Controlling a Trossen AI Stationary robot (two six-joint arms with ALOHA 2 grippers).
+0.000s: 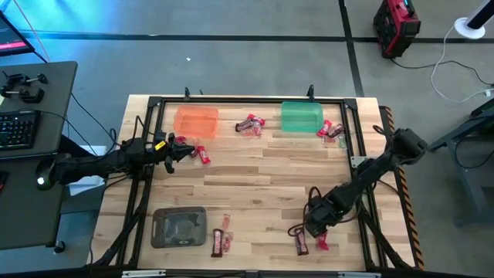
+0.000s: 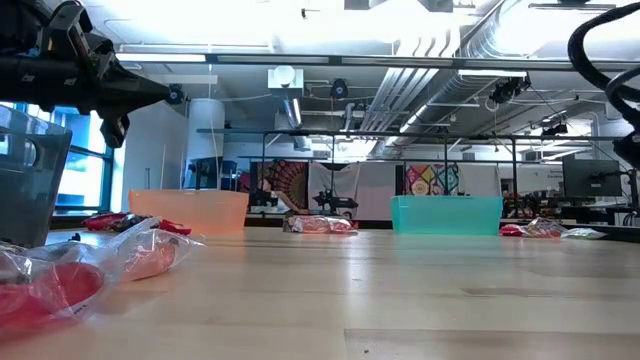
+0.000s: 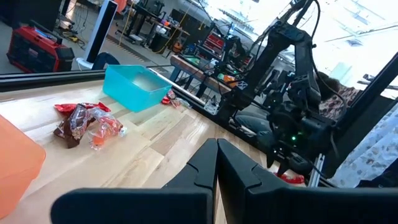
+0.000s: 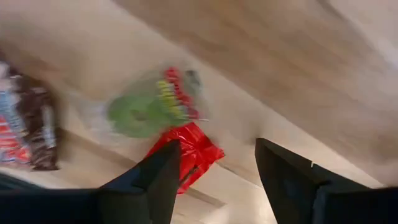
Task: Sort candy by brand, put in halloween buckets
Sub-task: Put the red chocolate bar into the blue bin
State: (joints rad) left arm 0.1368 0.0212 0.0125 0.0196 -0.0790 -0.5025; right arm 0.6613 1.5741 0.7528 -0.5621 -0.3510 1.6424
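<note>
Next, my right gripper backs off, turns and grabs the red candy by its end (image 4: 212,153), because the red candy slants under one finger, close to the green sweet.
Three buckets sit on the table: orange (image 1: 195,121) and green (image 1: 301,117) at the far side, dark grey (image 1: 179,226) at the near left. Wrapped candy lies in small heaps (image 1: 251,124) (image 1: 332,131) (image 1: 193,150) (image 1: 221,239) (image 1: 309,241). My left gripper (image 3: 216,155) is shut, held level above the table just left of the heap by the orange bucket. My right gripper (image 4: 217,168) is open and points down over the near-right heap. One of its fingers stands over a red candy (image 4: 193,152), beside a green sweet in clear wrap (image 4: 146,109) and a brown bar (image 4: 37,134).
A black frame (image 1: 247,100) runs round the table top. The middle of the wooden table (image 1: 255,177) is bare. In the low view, clear-wrapped red sweets (image 2: 60,275) lie close to the camera beside the grey bucket (image 2: 30,180).
</note>
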